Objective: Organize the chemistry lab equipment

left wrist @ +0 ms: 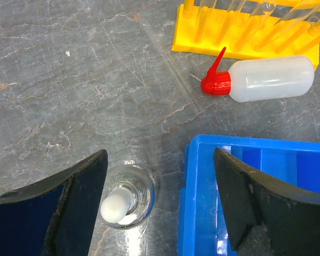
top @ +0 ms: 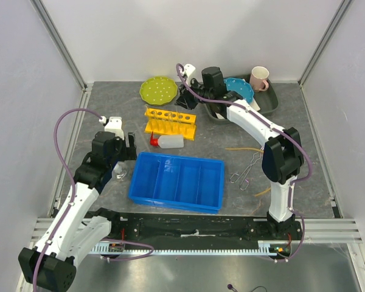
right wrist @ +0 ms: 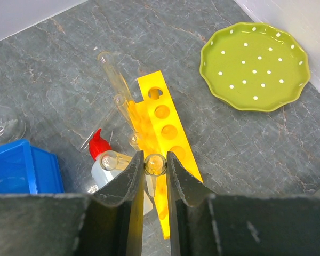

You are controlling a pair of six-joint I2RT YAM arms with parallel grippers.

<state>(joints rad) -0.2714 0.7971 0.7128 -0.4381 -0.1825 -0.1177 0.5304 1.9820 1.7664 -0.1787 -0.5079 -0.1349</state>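
My right gripper is going to release the clear test tube, now held above the rack, in the yellow rack's end (top: 188,119) nearest the grey tray.
The yellow test-tube rack (top: 170,121) stands mid-table with several clear tubes leaning in it. My right gripper (right wrist: 155,166) hangs above the rack (right wrist: 168,133) and is shut on the top of one clear test tube (right wrist: 155,163). It also shows in the top view (top: 185,98). The white squeeze bottle with the red cap (top: 167,142) lies in front of the rack. My left gripper (left wrist: 160,160) is open. It is above a small clear glass holding a white stopper (left wrist: 124,202), which sits near its left finger, and the blue tray's edge. The metal tongs (top: 246,170) and the tan tube (top: 243,149) lie on the right.
A blue divided tray (top: 177,181) sits at front centre. A green dotted plate (top: 158,90) is at the back. A blue plate (top: 240,88) and a pink-handled mug (top: 259,78) sit in a grey tray (top: 269,104). A thin clear rod (left wrist: 173,69) lies by the bottle (left wrist: 266,79).
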